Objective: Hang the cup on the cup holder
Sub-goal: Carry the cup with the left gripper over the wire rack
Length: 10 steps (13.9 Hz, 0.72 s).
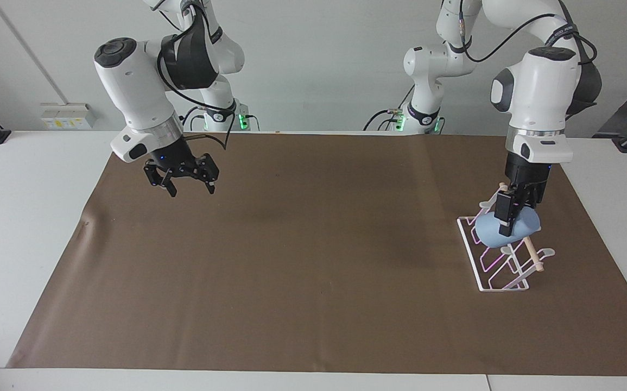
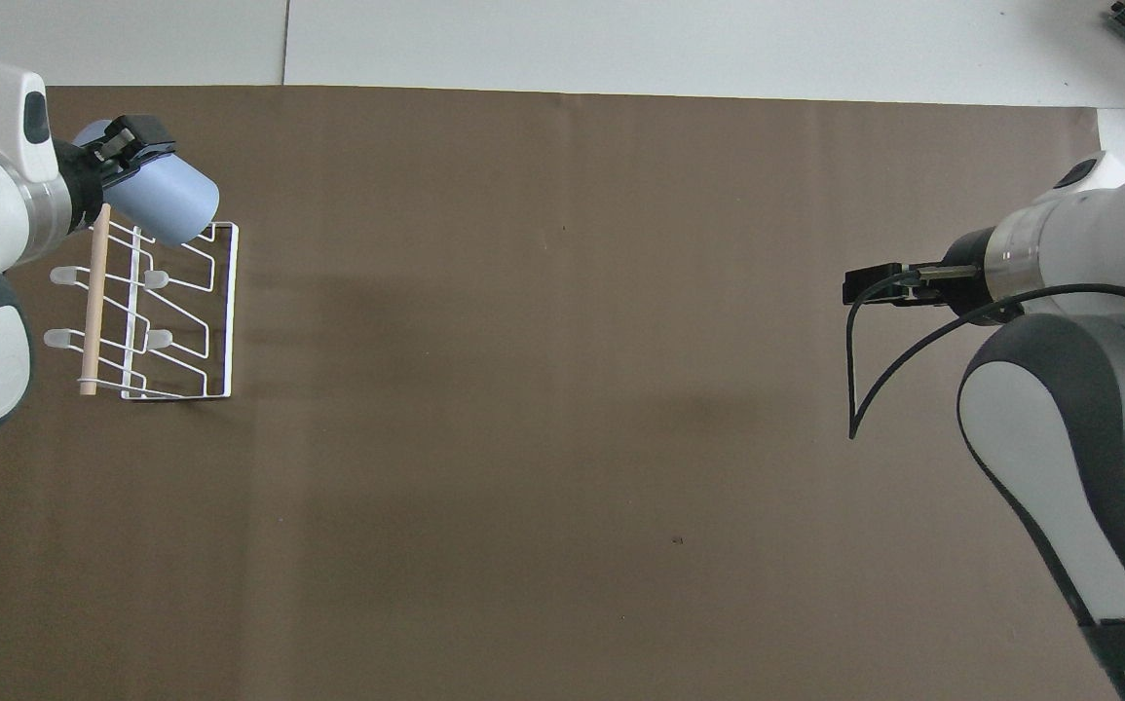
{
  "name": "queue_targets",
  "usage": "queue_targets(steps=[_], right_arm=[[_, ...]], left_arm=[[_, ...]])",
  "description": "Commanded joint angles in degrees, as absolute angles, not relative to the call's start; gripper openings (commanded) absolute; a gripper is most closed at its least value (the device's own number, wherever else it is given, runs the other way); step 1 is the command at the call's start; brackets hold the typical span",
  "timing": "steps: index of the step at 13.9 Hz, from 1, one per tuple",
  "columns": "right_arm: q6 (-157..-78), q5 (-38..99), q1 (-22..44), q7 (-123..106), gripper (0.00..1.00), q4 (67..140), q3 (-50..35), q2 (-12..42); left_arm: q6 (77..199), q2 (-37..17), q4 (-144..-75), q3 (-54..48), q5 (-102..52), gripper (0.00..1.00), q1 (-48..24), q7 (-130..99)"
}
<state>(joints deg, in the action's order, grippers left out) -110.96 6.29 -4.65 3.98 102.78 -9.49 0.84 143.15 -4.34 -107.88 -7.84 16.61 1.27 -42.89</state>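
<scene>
The light-blue cup, still held above the holder's prongs, will be released by my left gripper on the cup holder's end peg [image 2: 184,239], beside the bare pegs that have white tips.
The light-blue cup [image 1: 487,231] is held mouth-sideways, tilted, in my left gripper [image 1: 510,228], which is shut on it. The cup is still above the prongs of the white wire cup holder [image 1: 500,271], toward the left arm's end of the table. No prong is inside the cup yet. In the overhead view the cup [image 2: 168,204] and left gripper [image 2: 122,156] cover one end of the cup holder [image 2: 216,312]. My right gripper [image 1: 192,189] is open and empty, raised over the brown mat near the right arm's end; it also shows in the overhead view [image 2: 864,286].
A brown mat [image 1: 313,255] covers most of the white table [image 1: 25,217]. The cup holder stands on the mat. A loose black cable [image 2: 854,389] hangs from the right wrist.
</scene>
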Motion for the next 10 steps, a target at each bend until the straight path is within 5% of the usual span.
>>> queue_targets(steps=[1,7,10], right_arm=[[-105.22,4.66,-6.58,5.71,1.0,97.66,-10.02,0.97],[-93.44,4.48,-8.09,5.45,1.0,88.87,-7.74,0.79],[-90.54,1.94,-1.43,5.01,1.0,87.28,0.76,-0.35]], left_arm=[[148.25,-6.14,-108.63,-8.35,22.67,0.0,2.89,-42.19],[154.32,-9.05,-109.94,-8.09,27.86,0.0,5.01,-42.54],[156.53,-8.18,-113.98,-8.09,28.21,0.0,5.27,-42.54]])
